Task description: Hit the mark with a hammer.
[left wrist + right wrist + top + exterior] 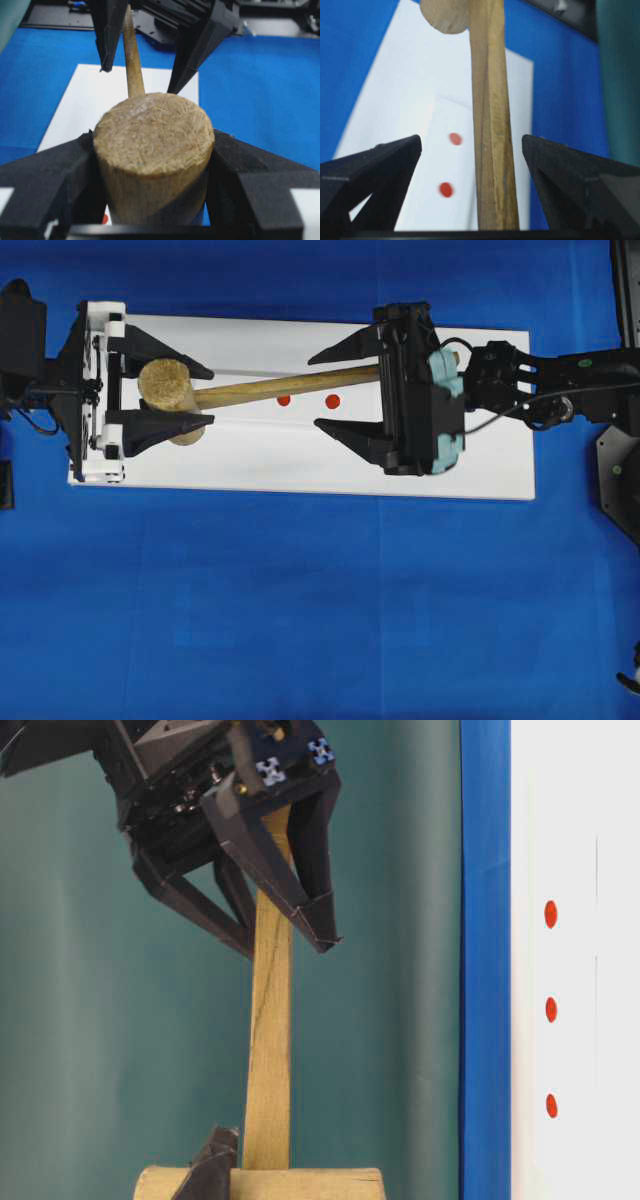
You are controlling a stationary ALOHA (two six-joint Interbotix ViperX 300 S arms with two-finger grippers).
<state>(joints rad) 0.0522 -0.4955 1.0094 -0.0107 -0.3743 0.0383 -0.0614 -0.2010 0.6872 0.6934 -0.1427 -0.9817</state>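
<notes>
My left gripper is holding the hammer's head tight, so next my right gripper closes on the hammer's handle [342, 378] before my left gripper lets go of the head so it can strike.
The hammer's thick wooden head [165, 385] sits over the left end of the white board [300, 465], and my left gripper [205, 397] is shut on it, a finger pressed against each side [152, 145]. Its long handle [290, 387] runs right, above the board. My right gripper [316, 390] is open around the handle [492, 150], with a gap on both sides [471, 142]. Two red marks [284, 400] [332, 400] lie on the board just below the handle. The table-level view shows three marks in a row [550, 1009].
The white board lies on a blue cloth [300, 620] that covers the table. A black arm base [620, 470] stands at the right edge and another dark mount [20, 330] at the left.
</notes>
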